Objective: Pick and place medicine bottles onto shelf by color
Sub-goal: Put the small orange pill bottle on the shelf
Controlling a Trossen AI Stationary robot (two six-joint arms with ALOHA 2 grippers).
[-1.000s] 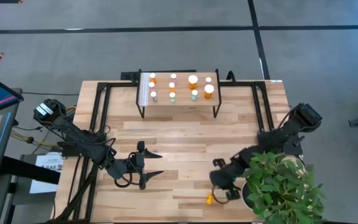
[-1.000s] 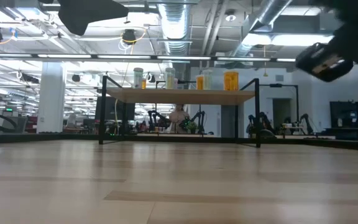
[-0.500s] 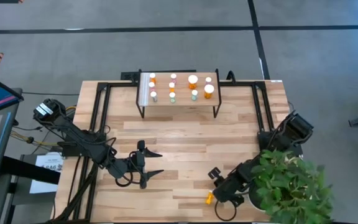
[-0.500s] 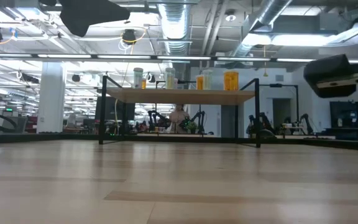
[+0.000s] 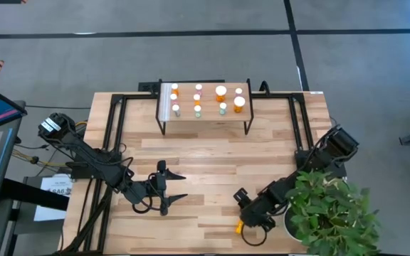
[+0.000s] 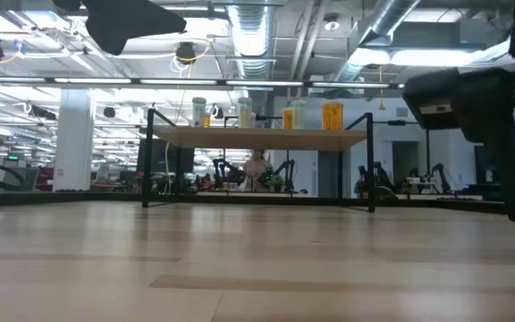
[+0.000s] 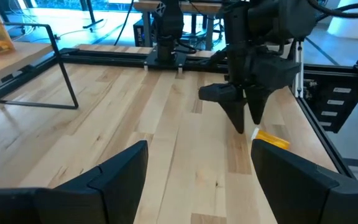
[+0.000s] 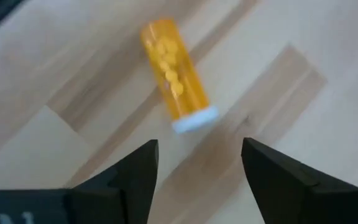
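Observation:
The orange bottle is lying flat with its white cap toward my right gripper. Next, I pinch that cap and hand the bottle's body (image 8: 174, 70) to my left gripper.
An orange medicine bottle (image 8: 174, 74) with a white cap (image 8: 194, 120) lies on its side on the wooden table, near the front edge on the right (image 5: 239, 227). My right gripper (image 8: 199, 146) hovers just above it, open and pointing steeply down, and touches nothing. In the left wrist view its fingers (image 7: 247, 121) stand beside the bottle (image 7: 271, 139). My left gripper (image 5: 180, 187) waits open over the table's front left, nothing between its fingers. The shelf (image 5: 205, 112) stands at the far middle, and several medicine bottles (image 5: 221, 91) are upright on its top.
A potted green plant (image 5: 329, 213) stands at the table's front right corner, close in front of my right arm. Black rails (image 5: 116, 121) run along the table's left and right sides. Bare wood lies between the shelf and both grippers. In the low view the shelf (image 6: 257, 136) is seen far off.
My right gripper has sunk toward the orange bottle near the front edge and has rolled about its own pointing line. The bottle has not moved.

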